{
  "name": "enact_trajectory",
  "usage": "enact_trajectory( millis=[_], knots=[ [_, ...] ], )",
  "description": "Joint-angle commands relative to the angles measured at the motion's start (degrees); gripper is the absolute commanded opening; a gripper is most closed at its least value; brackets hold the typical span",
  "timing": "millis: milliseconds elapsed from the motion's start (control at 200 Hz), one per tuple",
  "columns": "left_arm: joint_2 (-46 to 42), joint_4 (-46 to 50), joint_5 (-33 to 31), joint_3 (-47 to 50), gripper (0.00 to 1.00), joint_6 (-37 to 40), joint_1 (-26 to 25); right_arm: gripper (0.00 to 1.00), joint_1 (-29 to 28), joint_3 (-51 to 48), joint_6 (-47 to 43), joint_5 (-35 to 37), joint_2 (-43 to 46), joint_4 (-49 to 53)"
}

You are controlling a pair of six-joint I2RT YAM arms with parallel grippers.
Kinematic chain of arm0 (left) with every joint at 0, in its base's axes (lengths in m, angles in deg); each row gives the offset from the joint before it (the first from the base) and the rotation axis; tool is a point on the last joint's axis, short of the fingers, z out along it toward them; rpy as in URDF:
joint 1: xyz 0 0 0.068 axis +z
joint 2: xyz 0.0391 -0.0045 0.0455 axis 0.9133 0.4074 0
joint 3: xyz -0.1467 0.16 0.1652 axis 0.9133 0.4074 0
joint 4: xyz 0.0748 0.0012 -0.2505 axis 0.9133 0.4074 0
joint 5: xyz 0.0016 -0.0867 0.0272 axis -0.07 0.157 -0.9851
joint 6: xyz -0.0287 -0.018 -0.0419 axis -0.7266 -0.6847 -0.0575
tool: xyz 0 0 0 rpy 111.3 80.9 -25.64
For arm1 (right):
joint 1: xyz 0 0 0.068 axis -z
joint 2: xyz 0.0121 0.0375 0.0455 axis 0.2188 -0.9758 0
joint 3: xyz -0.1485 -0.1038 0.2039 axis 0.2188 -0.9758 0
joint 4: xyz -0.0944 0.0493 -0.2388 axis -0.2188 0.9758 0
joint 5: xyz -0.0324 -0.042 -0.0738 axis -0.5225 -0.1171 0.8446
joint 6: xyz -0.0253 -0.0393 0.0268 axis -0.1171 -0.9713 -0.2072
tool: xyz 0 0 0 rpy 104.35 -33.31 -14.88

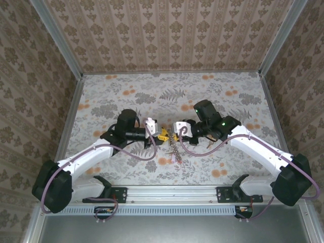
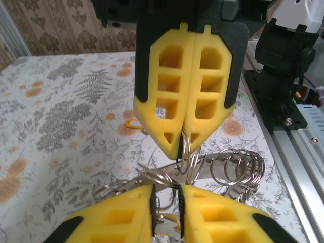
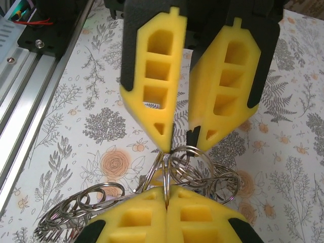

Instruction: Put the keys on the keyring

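Observation:
A loose loop lies across my left gripper's fingers, so that gripper should open, back away and take the upright ring (image 3: 166, 177) that my right gripper is pinching.
The keyring (image 1: 174, 149) is a tangle of silvery wire rings hanging between my two grippers near the table's middle. My right gripper (image 3: 167, 195) is shut on one upright ring strand, and its tips (image 2: 181, 149) pinch that ring from above in the left wrist view. My left gripper (image 2: 167, 190) is closed to a narrow gap, with a ring strand crossing between its pads. Its tips (image 3: 182, 144) straddle the top of a loop (image 3: 202, 172). More loops (image 2: 238, 167) fan out to the side. Flat silvery pieces and a yellowish head (image 3: 158, 177), probably keys, sit in the tangle, mostly hidden.
The flowered tablecloth (image 2: 61, 111) lies under everything. A small yellow piece (image 2: 130, 123) rests on it past the grippers. The aluminium rail (image 3: 30, 76) and a black arm mount (image 2: 278, 76) run along the near edge. Patterned walls (image 1: 167, 30) close in three sides.

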Motion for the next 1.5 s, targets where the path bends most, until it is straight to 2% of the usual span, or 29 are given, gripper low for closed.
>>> enact_trajectory(
  millis=[0,100,255,305,345,640,795,1010,1230,1350,1500],
  knots=[
    [0.6,0.1,2.2,-2.3,0.08,2.5,-0.3,0.00,-1.0,2.6,-2.7,-0.2,-0.1,1.1],
    [1.0,1.5,3.1,-2.9,0.00,3.5,-0.3,0.00,-1.2,2.8,-3.2,0.2,-0.1,1.5],
    [1.0,3.7,1.0,-3.7,0.00,4.2,-0.3,0.00,-1.6,3.0,-3.6,1.2,-0.1,1.6],
    [1.0,3.8,-1.4,-3.8,0.11,3.2,-0.4,0.00,-1.6,3.1,-3.4,1.5,-0.2,1.5],
    [1.0,3.8,-2.3,-3.8,0.17,2.6,-0.4,0.00,-1.7,3.2,-3.0,1.8,-0.4,1.4],
    [-6.4,4.3,-0.8,0.3,0.30,3.3,0.0,0.00,-1.7,4.0,-1.0,3.8,-1.2,0.9],
    [-4.7,5.7,2.0,-1.2,0.29,3.3,-0.5,0.00,-1.7,3.8,0.2,2.2,-1.3,-1.0],
    [-2.3,5.2,-1.1,-2.4,0.28,1.9,-1.6,0.00,-2.0,3.3,1.0,0.4,-0.9,-3.3],
    [-3.2,5.4,0.8,-1.4,0.13,1.9,-2.2,0.00,-2.0,-0.1,6.2,0.5,0.7,-11.8],
    [-4.7,5.1,-0.5,0.1,0.14,1.2,-2.9,0.00,-2.0,-2.4,10.3,1.6,1.3,-17.7],
    [-6.6,4.9,-0.8,1.5,0.24,-0.1,-3.7,0.00,-2.0,-4.7,13.6,2.8,1.9,-23.6]
  ],
)
